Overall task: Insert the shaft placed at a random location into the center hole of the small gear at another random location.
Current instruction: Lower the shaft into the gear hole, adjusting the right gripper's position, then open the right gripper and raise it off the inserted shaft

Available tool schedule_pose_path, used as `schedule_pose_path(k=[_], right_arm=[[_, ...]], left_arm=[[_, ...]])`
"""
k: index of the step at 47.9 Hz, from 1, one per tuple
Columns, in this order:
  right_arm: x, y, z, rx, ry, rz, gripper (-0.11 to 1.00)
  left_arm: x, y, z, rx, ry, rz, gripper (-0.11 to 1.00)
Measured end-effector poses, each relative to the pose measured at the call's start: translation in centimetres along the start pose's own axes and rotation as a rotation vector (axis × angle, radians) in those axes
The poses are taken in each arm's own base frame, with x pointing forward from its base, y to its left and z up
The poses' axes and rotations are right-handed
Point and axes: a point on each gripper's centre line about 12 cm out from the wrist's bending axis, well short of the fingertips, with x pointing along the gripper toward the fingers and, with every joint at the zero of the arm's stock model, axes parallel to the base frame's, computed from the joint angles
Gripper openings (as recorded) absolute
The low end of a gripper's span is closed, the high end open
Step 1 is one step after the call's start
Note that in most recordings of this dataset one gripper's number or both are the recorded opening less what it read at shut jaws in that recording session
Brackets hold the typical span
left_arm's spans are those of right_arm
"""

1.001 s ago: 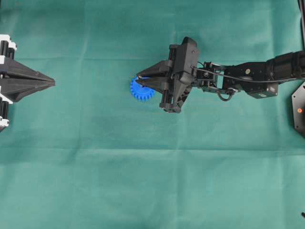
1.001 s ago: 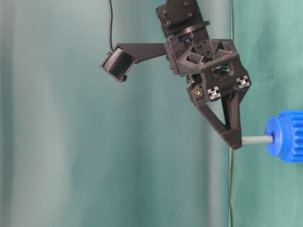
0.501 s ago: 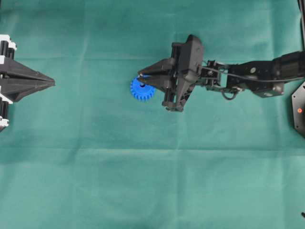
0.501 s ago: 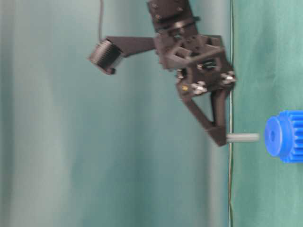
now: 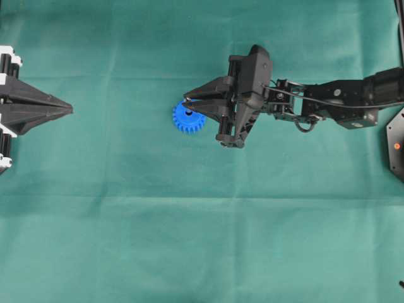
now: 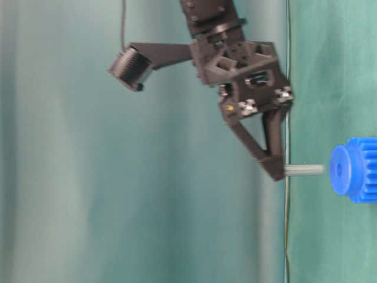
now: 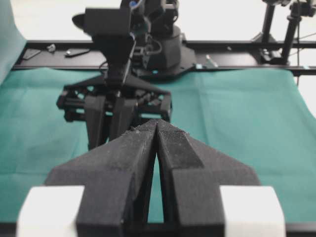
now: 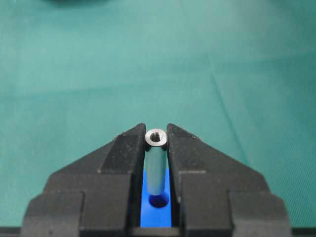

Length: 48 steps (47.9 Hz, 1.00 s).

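Next, I lower my right gripper to put the shaft, now just above the hub, upright into the dark center hole of the bright blue small gear (image 5: pixel 189 112) (image 8: pixel 158 200).
The small gear (image 5: pixel 187 118) is bright blue and lies flat on the green cloth; it also shows in the table-level view (image 6: pixel 354 170). My right gripper (image 5: pixel 185 103) hangs over it, shut on the shaft (image 6: pixel 303 170), a short silver pin. The shaft's free end points at the hub, with a small gap between them. In the right wrist view the shaft (image 8: pixel 156 163) sits between the fingertips, and the center hole (image 8: pixel 158 200) shows dark just below its lower end. My left gripper (image 5: pixel 68 110) is shut and empty at the far left.
The right arm (image 5: pixel 328 101) reaches in from the right edge. A black mount (image 5: pixel 396 145) sits at the right border. In the left wrist view the right gripper body (image 7: pixel 118 98) stands straight ahead of my closed left fingers (image 7: pixel 170 143).
A second ago the shaft's end touched the gear's hub. The right gripper has since drawn back with the shaft, leaving a small gap. The left arm has not moved.
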Motion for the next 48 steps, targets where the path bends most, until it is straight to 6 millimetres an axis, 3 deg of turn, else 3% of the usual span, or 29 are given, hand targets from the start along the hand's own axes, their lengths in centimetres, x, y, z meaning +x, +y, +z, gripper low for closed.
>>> schedule_pose_path(k=[36, 48], right_arm=[[1.3, -0.2, -3.2, 0.003, 0.061, -0.010, 0.14], [1.4, -0.2, -3.4, 0.007, 0.064, -0.013, 0.14]], left_arm=[[0.0, 0.0, 0.0, 0.000, -0.002, 0.000, 0.00], [0.0, 0.0, 0.0, -0.002, 0.000, 0.000, 0.00]])
